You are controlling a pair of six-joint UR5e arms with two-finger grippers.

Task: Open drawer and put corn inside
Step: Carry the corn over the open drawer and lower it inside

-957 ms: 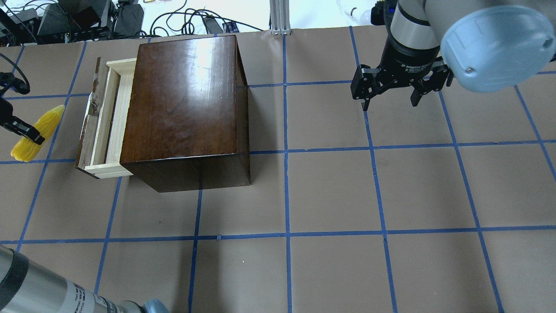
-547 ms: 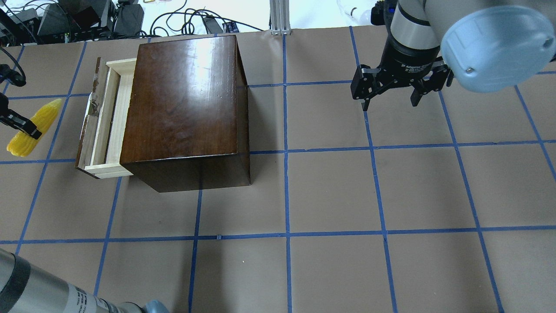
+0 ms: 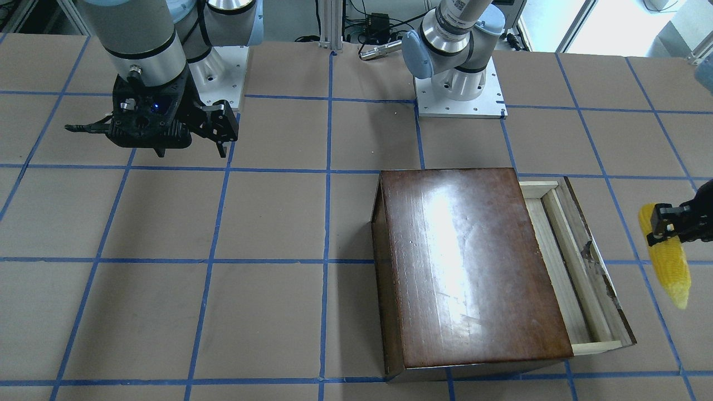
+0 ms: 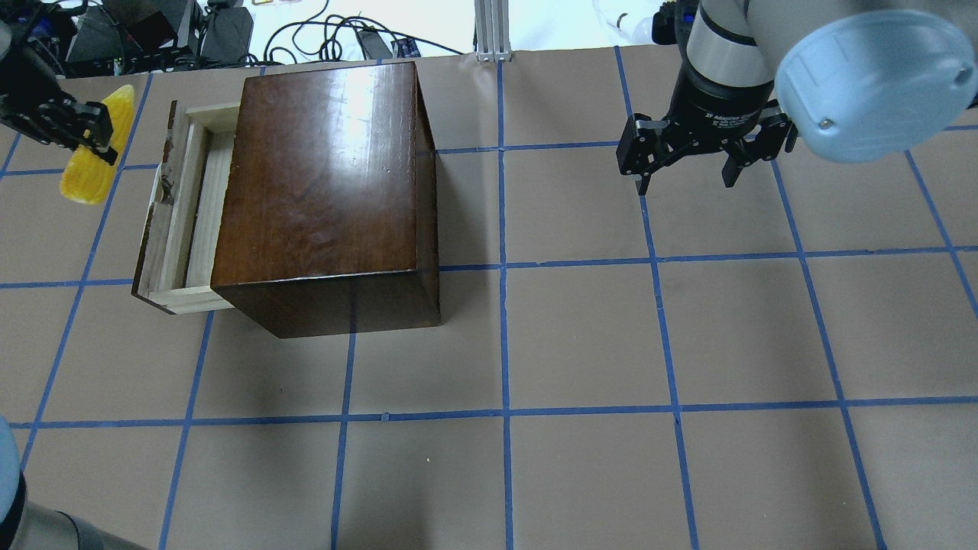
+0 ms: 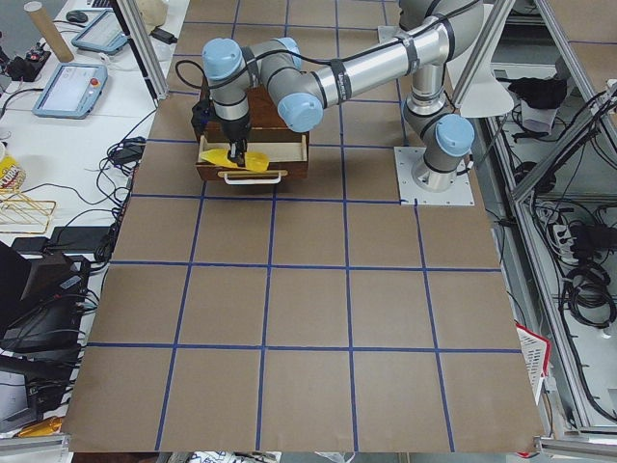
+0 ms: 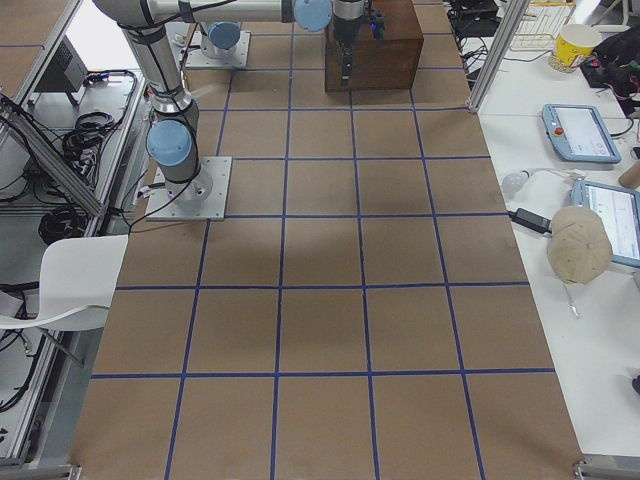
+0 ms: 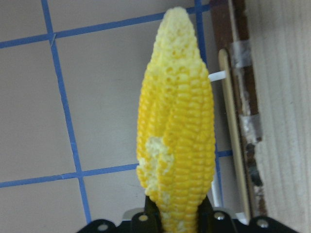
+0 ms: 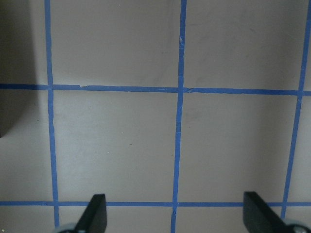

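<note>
I will let go of the corn with my left gripper, lengthwise on the pale wood bottom of the open drawer [image 3: 569,274] [image 7: 291,97], about halfway along.
The corn [image 4: 85,169], a bright yellow toy cob, is held in my left gripper [image 4: 98,131], which is shut on its thick end. It hangs in the air just left of the drawer [image 4: 200,208], near the drawer's far end. The left wrist view shows the corn [image 7: 177,141] pointing away, with the drawer's dark front panel [image 7: 243,121] to its right. The drawer is pulled part way out of the dark-brown box [image 4: 328,183], and its pale wood inside is bare. In the front-facing view the corn [image 3: 671,267] sits right of the drawer [image 3: 562,267]. My right gripper [image 4: 686,183] is open and empty, far right of the box.
The table is brown paper with a blue tape grid [image 4: 504,263]. Cables and dark equipment [image 4: 153,30] lie past the far edge behind the box. An aluminium post [image 4: 493,30] stands at the far edge. The right wrist view shows bare table between open fingers [image 8: 97,213].
My left gripper has carried the corn toward the table's far edge and a little closer to the drawer. The right arm, box and drawer have not moved.
</note>
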